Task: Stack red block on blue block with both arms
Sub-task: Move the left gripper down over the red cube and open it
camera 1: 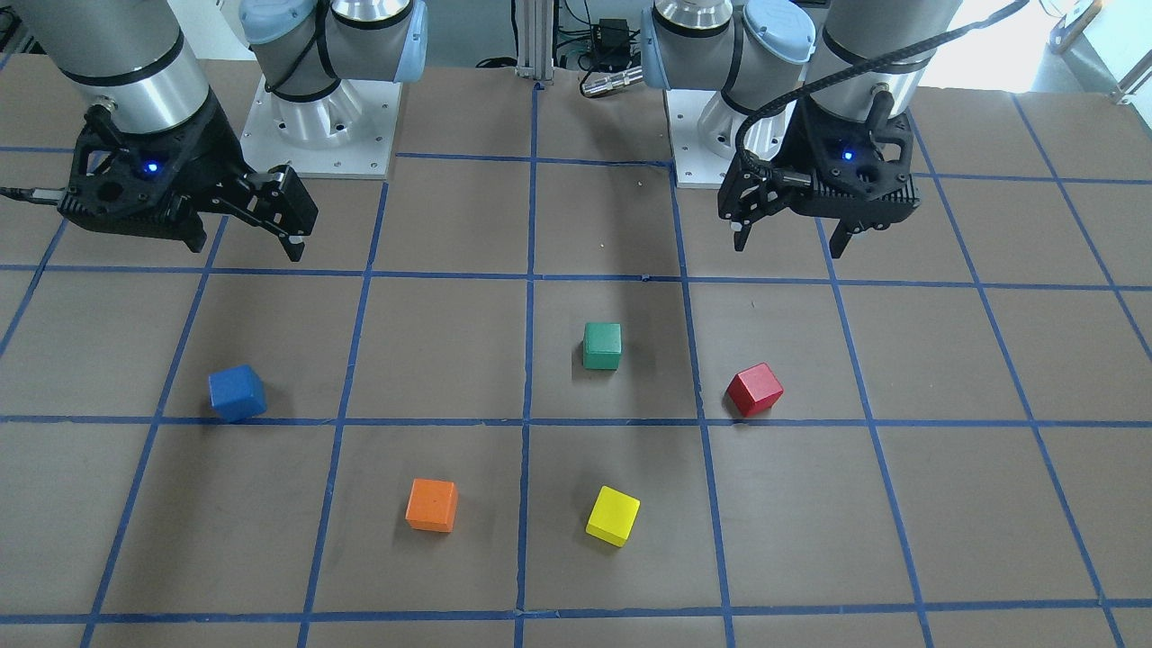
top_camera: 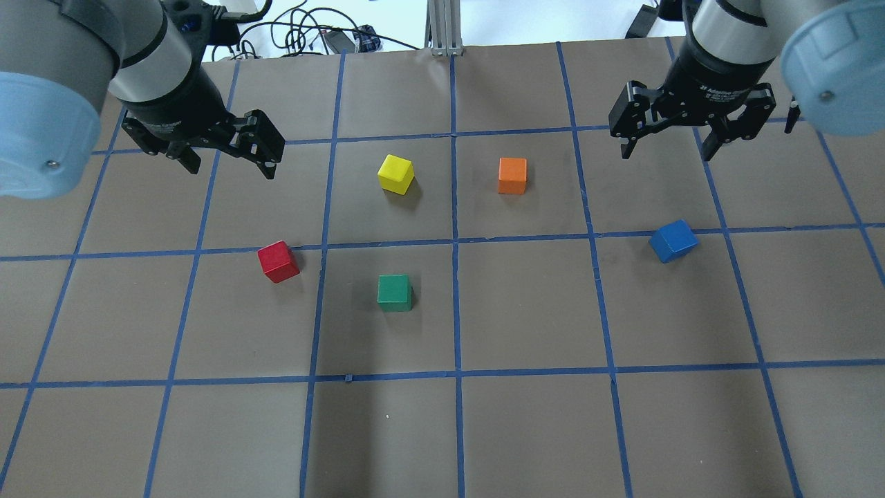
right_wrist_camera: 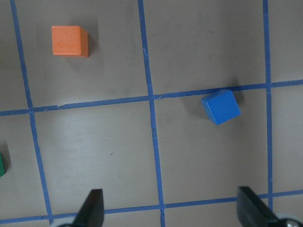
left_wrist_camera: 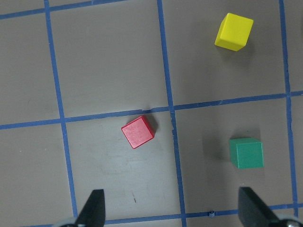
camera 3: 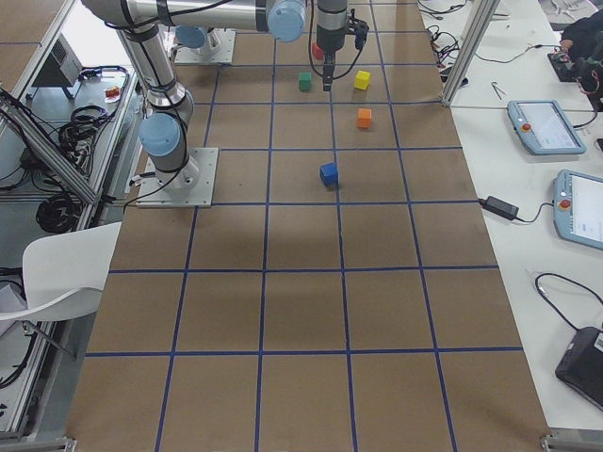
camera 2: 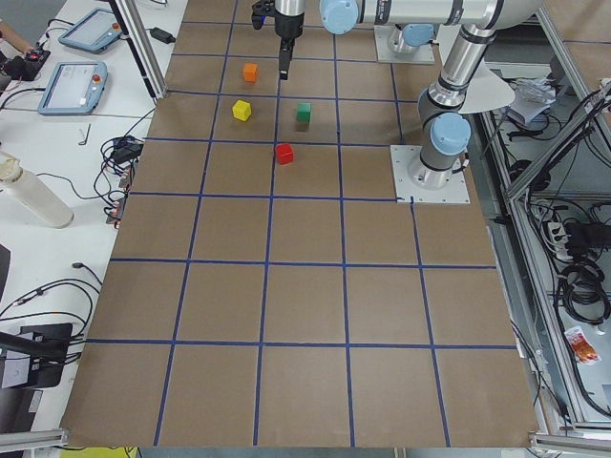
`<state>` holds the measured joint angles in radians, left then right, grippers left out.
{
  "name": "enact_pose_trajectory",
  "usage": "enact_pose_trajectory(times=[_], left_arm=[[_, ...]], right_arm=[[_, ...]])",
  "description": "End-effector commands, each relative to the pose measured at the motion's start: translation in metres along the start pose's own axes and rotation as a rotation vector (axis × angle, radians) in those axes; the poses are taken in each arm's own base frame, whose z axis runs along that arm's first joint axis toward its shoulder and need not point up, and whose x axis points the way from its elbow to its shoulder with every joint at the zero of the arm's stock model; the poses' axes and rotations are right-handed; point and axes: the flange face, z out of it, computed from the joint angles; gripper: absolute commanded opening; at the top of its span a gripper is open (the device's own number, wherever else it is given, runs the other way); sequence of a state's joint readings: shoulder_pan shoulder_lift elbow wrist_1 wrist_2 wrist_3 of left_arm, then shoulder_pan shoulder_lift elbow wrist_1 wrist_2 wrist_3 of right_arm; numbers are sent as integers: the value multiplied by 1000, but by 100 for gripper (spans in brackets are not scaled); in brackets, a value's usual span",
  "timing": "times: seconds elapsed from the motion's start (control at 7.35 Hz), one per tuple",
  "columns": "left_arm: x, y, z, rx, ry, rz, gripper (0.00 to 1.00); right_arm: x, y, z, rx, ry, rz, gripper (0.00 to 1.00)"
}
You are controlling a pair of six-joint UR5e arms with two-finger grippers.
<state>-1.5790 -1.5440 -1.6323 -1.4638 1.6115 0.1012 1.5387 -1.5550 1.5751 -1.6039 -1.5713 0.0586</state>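
Observation:
The red block should go onto the blue block, so my left gripper needs to close on the opposite sides of the red block (camera 1: 755,390) (left_wrist_camera: 138,132).
The red block (top_camera: 278,261) lies on the brown gridded table, on my left side; it also shows in the front view (camera 1: 754,389) and the left wrist view (left_wrist_camera: 138,132). The blue block (top_camera: 673,241) lies on my right side, turned a little, and shows in the front view (camera 1: 237,393) and the right wrist view (right_wrist_camera: 220,106). My left gripper (top_camera: 229,168) hangs open and empty above the table, beyond the red block. My right gripper (top_camera: 666,152) hangs open and empty, beyond the blue block. Both wrist views show the fingers wide apart.
A green block (top_camera: 394,292) lies next to the red one, toward the middle. A yellow block (top_camera: 395,173) and an orange block (top_camera: 512,175) lie farther out between the grippers. The arm bases (camera 1: 319,135) stand at the table's robot side.

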Motion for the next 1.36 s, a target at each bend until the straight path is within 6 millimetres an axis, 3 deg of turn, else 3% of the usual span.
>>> enact_pose_trajectory(times=[0.0, 0.27, 0.54, 0.68, 0.82, 1.22], left_arm=[[6, 15, 9, -13, 7, 6, 100], [0, 11, 18, -31, -2, 12, 100], [-19, 1, 33, -56, 9, -90, 100], [-28, -3, 50, -89, 10, -115, 100], [-42, -9, 78, -134, 21, -140, 100], [-42, -24, 166, -56, 56, -220, 100]], right_arm=[[0, -2, -7, -63, -1, -30, 100], [0, 2, -2, -87, 4, -95, 100], [-1, 3, -4, -82, 0, -95, 100], [-1, 3, -3, -84, -1, -97, 100], [-1, 3, -3, -82, -3, -97, 100], [-1, 1, -3, -81, -4, -97, 100]])
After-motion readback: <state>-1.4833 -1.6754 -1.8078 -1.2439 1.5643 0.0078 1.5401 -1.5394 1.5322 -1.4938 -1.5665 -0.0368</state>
